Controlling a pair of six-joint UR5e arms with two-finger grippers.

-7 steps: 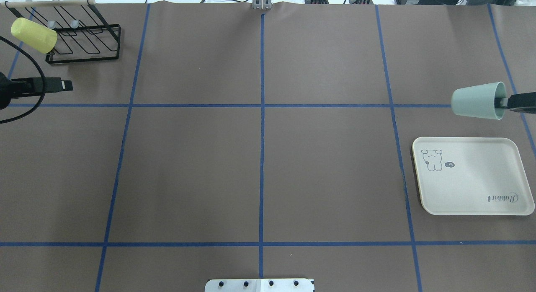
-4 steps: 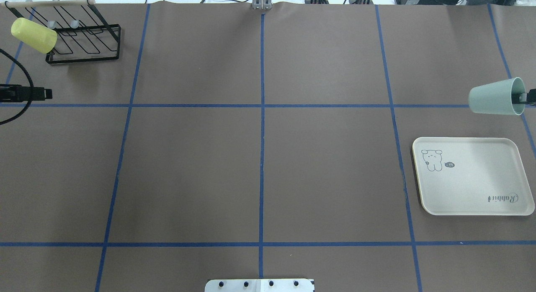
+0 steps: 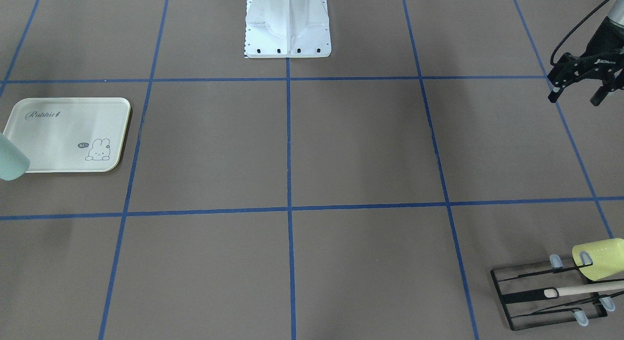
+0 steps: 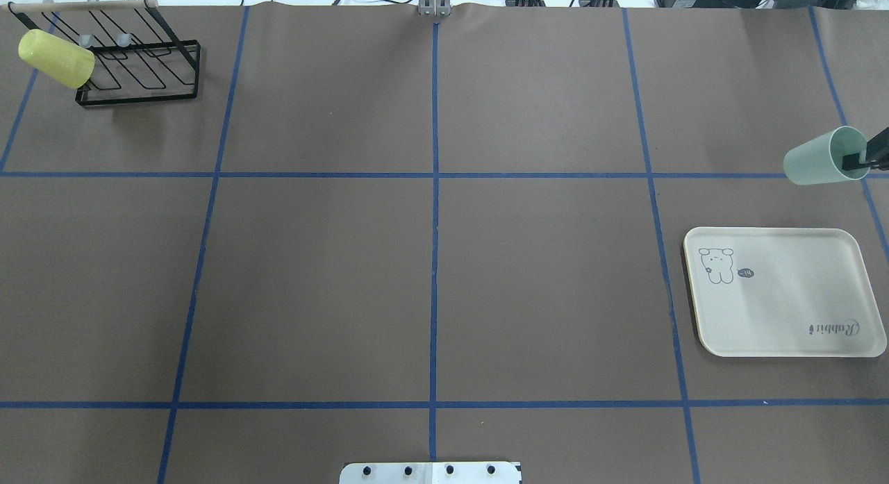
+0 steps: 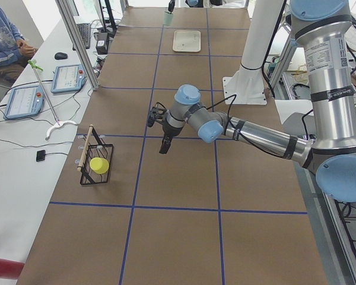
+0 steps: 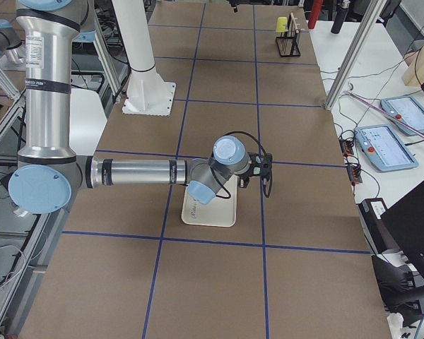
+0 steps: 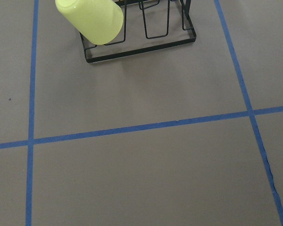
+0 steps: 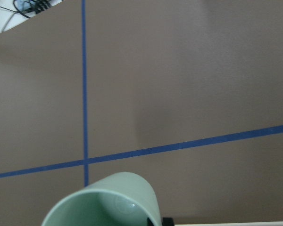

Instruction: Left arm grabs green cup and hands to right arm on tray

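Note:
I need to use my right gripper to set the pale mint-green cup down on the cream Rabbit tray [image 3: 51, 130], between the tray's lettering and its bunny drawing.
The pale mint-green cup [image 4: 819, 159] hangs on its side in the air at the far right. It is beyond the cream Rabbit tray [image 4: 785, 310], not over it. My right gripper [image 4: 865, 161] is shut on the cup's rim, one finger inside the mouth. The cup shows at the left edge of the front view [image 3: 9, 159], beside the tray [image 3: 58, 130], and at the bottom of the right wrist view [image 8: 108, 200]. My left gripper [image 3: 576, 93] is open and empty, raised above the table at the robot's left, out of the overhead view.
A black wire rack [image 4: 139, 71] stands at the far left corner with a yellow-green cup [image 4: 55, 57] hung on it; both show in the left wrist view [image 7: 89, 19]. The robot base [image 3: 287, 28] is at the table's middle edge. Blue tape lines grid the brown table.
My right gripper has carried the green cup further right, toward the table's edge. My left gripper has drawn back to the left and left the overhead view.

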